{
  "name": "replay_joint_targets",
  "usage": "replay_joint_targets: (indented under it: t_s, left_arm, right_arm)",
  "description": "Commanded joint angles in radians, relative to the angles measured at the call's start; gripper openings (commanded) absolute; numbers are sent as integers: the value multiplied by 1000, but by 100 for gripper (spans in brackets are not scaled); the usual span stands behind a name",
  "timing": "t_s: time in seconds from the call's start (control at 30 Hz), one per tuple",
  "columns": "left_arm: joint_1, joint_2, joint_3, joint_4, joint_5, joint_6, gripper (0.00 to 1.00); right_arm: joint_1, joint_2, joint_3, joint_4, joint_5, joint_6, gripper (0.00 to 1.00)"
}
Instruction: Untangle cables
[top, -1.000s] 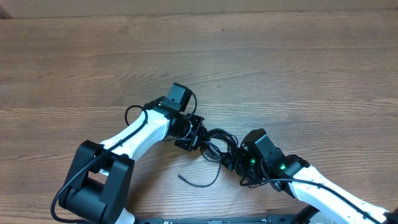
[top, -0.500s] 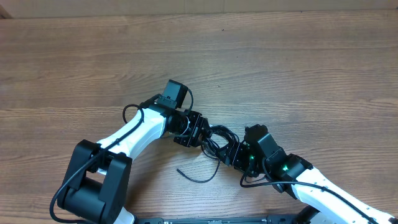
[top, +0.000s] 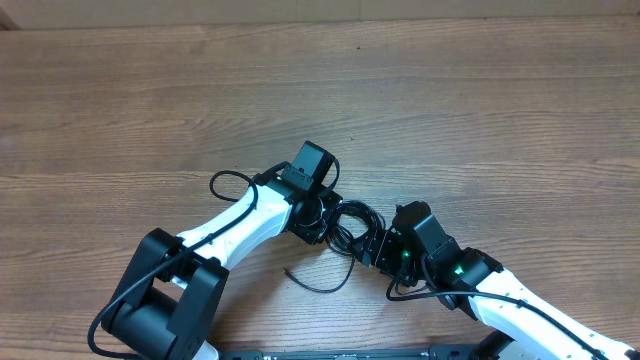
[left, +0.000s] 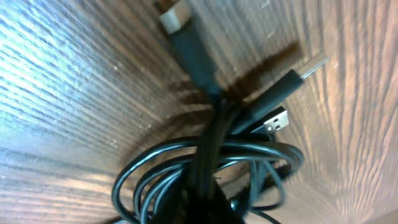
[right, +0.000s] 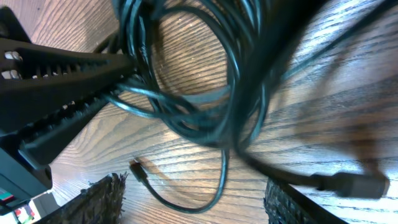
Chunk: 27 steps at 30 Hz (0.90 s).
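The left gripper pinches the strands of cable near the plugs and the coil lies loose, so the right gripper needs to grip the coil's loops (top: 371, 214) before the left gripper pulls.
The cables (top: 352, 222) lie as a tangled black coil on the wooden table between my two grippers. My left gripper (top: 328, 222) is shut on the coil's left side; in the left wrist view (left: 214, 208) the pinched strands (left: 208, 149) run up to a silver-tipped plug (left: 174, 15) and two more plugs (left: 277, 118). My right gripper (top: 375, 250) stands open at the coil's lower right. In the right wrist view its fingers (right: 99, 199) straddle a loose cable end (right: 140, 169), with the coil (right: 186, 81) ahead of it and nothing held.
The left gripper's ribbed black fingers (right: 68, 68) reach into the right wrist view from the left. A loose cable tail (top: 318, 285) curls toward the table's front edge. Both white arms cross the front of the table (top: 450, 100).
My left gripper stayed nearly shut as it moved down and slightly right. The right gripper crept up-left toward the coil and spread its fingers wider.
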Motion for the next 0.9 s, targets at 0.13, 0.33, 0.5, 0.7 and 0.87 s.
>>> replay_joint_targets:
  t_s: [0.13,0.33,0.5,0.7,0.87]
  left_arm:
    - [3,-13,13,42,19,-156,4]
    - [45,-14,14,4,275,-167,5]
    - [101,-14,14,-157,411,-312,4]
    - [148,-14,14,-188,423,-391,4]
    - [157,-14,14,-179,357,-504,4]
  right_arm:
    - [4,-1,28,-8,44,-43,70]
    - [4,-2,28,69,103,-45,65]
    - [4,-1,28,64,125,48,46]
    - [4,-1,28,47,5,221,70]
    - [4,-1,28,40,-106,277,81]
